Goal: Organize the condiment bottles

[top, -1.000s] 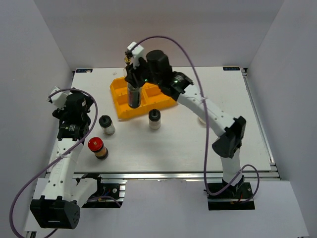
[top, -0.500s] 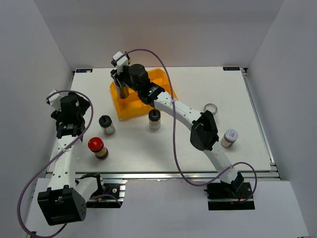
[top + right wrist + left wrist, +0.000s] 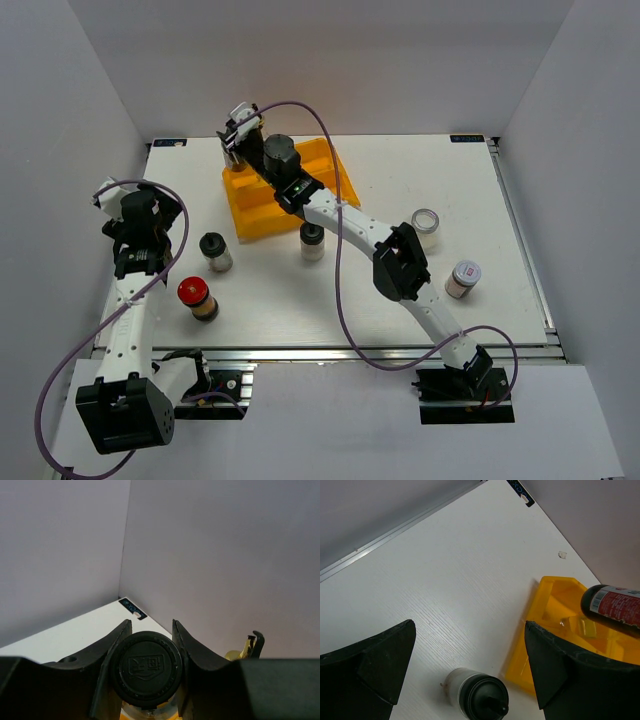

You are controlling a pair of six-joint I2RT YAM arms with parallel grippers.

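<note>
Next, my right gripper sets the dark bottle in the yellow tray's far corner (image 3: pixel 243 178), beside the gold spout.
My right gripper (image 3: pixel 243 150) reaches to the far left end of the yellow tray (image 3: pixel 262 218) and is shut on the tall dark bottle's black cap (image 3: pixel 147 667). In the left wrist view the bottle's red-labelled body (image 3: pixel 615 609) hangs over the tray (image 3: pixel 547 615). I cannot tell whether it touches. A gold spout (image 3: pixel 250 647) shows beside my right fingers. My left gripper (image 3: pixel 148 232) is open and empty, with one black-capped shaker (image 3: pixel 215 250) just before it (image 3: pixel 477 697). A second shaker (image 3: pixel 312 240) and the red-lidded jar (image 3: pixel 198 298) stand on the table.
A clear-lidded jar (image 3: pixel 426 226) and a pale-lidded jar (image 3: pixel 462 278) stand at the right, beside the right arm's elbow (image 3: pixel 400 265). The white walls enclose the table on the left, right and far sides.
My right arm has stretched out and carried the dark bottle from the tray's middle to its far left end. That uncovered the two jars at the right. My left arm barely moved.
</note>
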